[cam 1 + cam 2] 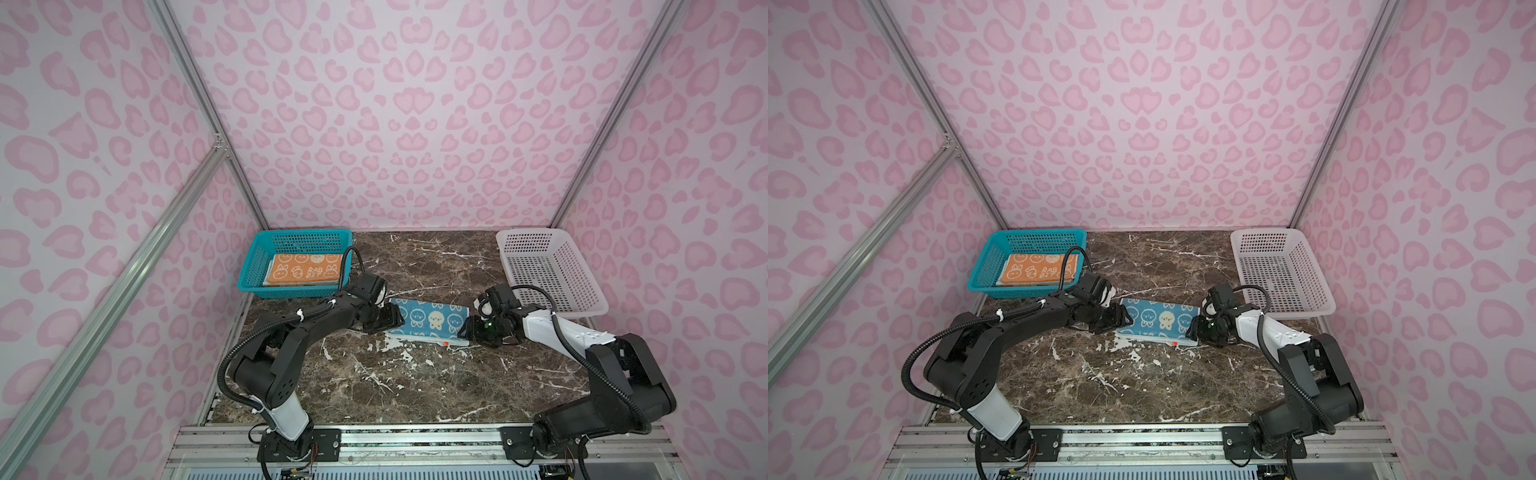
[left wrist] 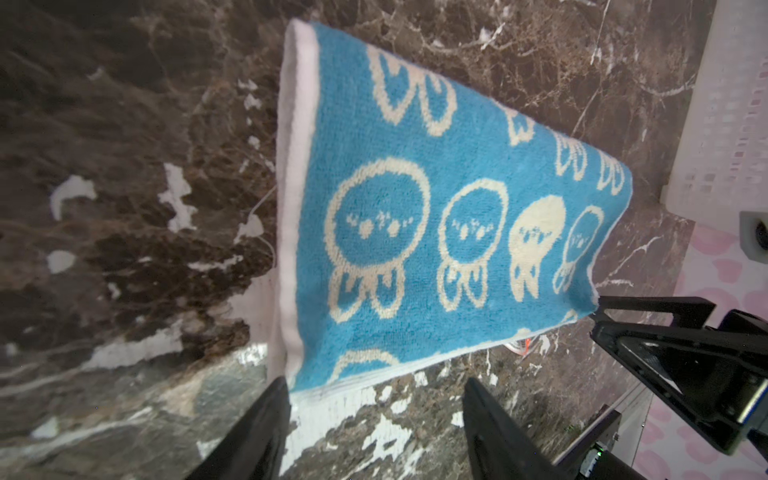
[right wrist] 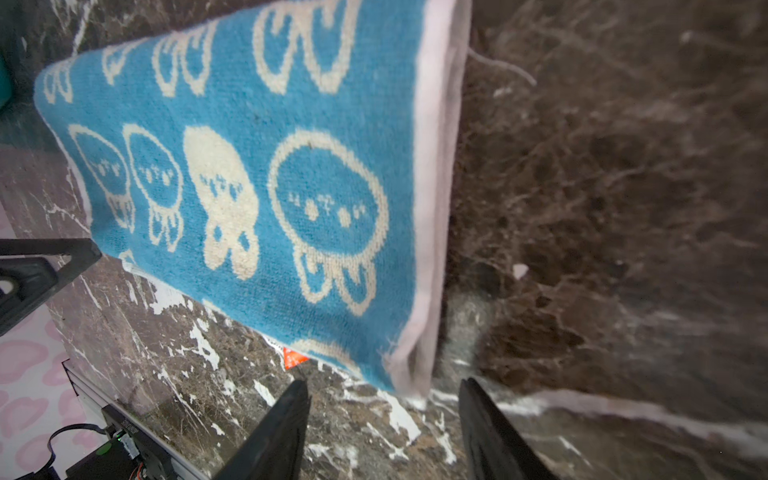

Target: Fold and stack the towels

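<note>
I need to pinch the top layer's near corner (image 2: pixel 297 384) with my left gripper and draw it level, as the blue towel's under layer shows past the top layer's front edge.
A blue towel (image 1: pixel 430 318) (image 1: pixel 1156 322) with cream rabbit faces lies folded in half on the marble table, a small orange tag at its front edge. My left gripper (image 1: pixel 392 320) (image 2: pixel 376 382) is low at its left end, open, and one fingertip (image 2: pixel 278 390) is beside the towel's near corner (image 2: pixel 299 374). At the towel's right end my right gripper (image 1: pixel 463 330) (image 3: pixel 385 381) is open, the near corner (image 3: pixel 409 374) lying just beyond its tips. An orange towel (image 1: pixel 305 270) (image 1: pixel 1038 269) lies folded in the teal basket (image 1: pixel 253 262), a pale cloth edge showing beneath it.
A white perforated basket (image 1: pixel 544 274) (image 1: pixel 1283 270) stands at the back right, just behind the right arm. The teal basket stands at the back left, close behind the left wrist. Pink patterned walls close in three sides. Bare marble (image 1: pixel 395 382) stretches in front of the blue towel.
</note>
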### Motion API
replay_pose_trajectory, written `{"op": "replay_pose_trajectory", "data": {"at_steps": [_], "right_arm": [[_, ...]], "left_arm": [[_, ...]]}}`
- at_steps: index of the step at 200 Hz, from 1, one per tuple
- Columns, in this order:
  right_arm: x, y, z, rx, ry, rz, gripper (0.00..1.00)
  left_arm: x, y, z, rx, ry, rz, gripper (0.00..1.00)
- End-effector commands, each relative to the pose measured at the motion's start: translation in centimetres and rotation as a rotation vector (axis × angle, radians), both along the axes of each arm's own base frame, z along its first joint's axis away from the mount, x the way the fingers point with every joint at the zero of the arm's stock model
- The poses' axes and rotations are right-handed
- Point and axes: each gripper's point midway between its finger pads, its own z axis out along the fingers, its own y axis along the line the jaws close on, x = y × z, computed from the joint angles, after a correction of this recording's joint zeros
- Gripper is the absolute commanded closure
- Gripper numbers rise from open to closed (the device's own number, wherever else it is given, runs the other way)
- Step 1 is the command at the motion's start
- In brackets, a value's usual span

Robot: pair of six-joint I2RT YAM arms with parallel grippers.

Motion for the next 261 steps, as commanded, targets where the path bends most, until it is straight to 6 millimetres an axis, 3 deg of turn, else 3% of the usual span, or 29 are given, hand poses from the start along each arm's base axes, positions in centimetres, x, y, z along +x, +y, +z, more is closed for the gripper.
{"op": "replay_pose_trajectory", "data": {"at_steps": [1, 74, 118, 188, 225, 261], "right_arm": [[0.4, 0.1, -0.2, 0.004, -0.010, 0.002, 0.45], [0.5, -0.3, -0.7, -0.020, -0.007, 0.009, 0.76], [0.6, -0.6, -0.7, -0.041, -0.007, 0.014, 0.90], [0.6, -0.6, -0.6, -0.050, -0.009, 0.020, 0.99], [0.5, -0.6, -0.6, -0.046, -0.008, 0.022, 1.00], [0.6, -0.6, -0.4, -0.047, -0.012, 0.027, 1.00]], "left_arm": [[0.1, 0.6, -0.6, 0.027, 0.002, 0.002, 0.35], [0.6, 1.4, -1.3, 0.080, 0.002, 0.003, 0.53], [0.7, 1.9, -1.4, 0.119, -0.003, -0.001, 0.63], [0.3, 2.4, -2.9, 0.152, 0.022, -0.004, 0.77], [0.3, 2.5, -3.2, 0.161, 0.027, -0.001, 0.78], [0.6, 2.4, -2.9, 0.155, 0.020, 0.005, 0.88]]}}
